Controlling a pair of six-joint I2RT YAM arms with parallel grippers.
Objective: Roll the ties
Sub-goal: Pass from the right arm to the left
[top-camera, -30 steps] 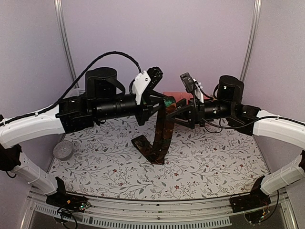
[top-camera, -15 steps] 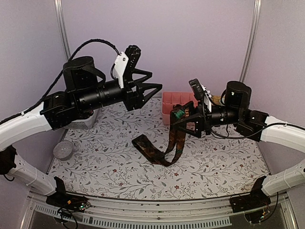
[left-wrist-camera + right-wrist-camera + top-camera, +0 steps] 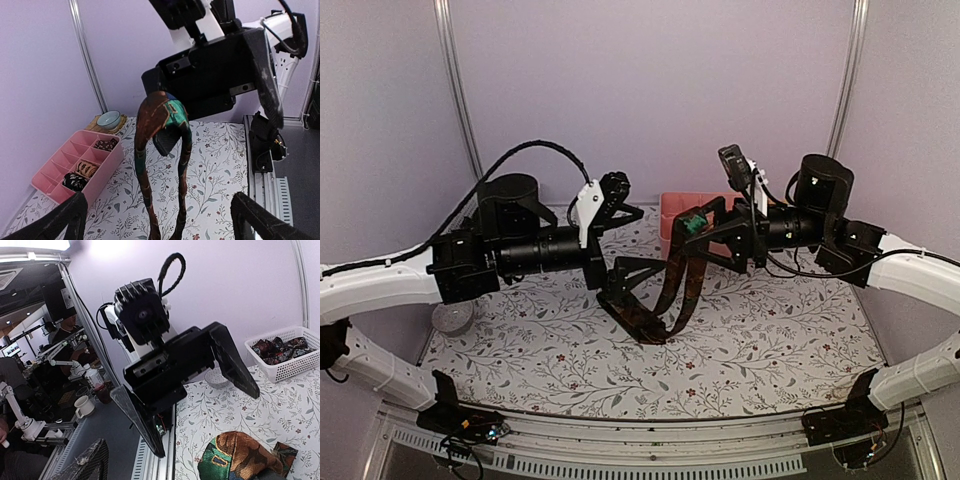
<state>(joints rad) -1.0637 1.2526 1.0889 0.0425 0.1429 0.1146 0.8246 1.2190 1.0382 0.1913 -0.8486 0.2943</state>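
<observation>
My left gripper is to close on both hanging pieces (image 3: 677, 260) (image 3: 140, 165) of the brown tie, just below the fold over my right gripper's finger.
One dark brown patterned tie (image 3: 672, 290) hangs folded over one finger of my right gripper (image 3: 706, 238). Its two strands drop to the table and its end lies flat toward the left. The fold, with a green lining (image 3: 170, 112), shows in the left wrist view and low in the right wrist view as the tie (image 3: 240, 457). My right gripper (image 3: 180, 475) is open, its other finger (image 3: 87, 465) well apart from the fold. The left gripper (image 3: 632, 245) stands wide open just left of the hanging strands, touching nothing. In its own view the left gripper (image 3: 160, 220) frames the strands.
A pink compartment tray (image 3: 107, 165) with rolled ties (image 3: 86, 169) sits at the back, seen also as the tray (image 3: 670, 205). A white mesh basket (image 3: 280, 370) holds more ties. A grey bowl (image 3: 452, 315) sits at the left, another bowl (image 3: 108, 120) right of the tray.
The left gripper opened off the top of the tie, swung up and away, then came back down beside the strands. The fold stays draped on the right gripper, which rose slightly.
</observation>
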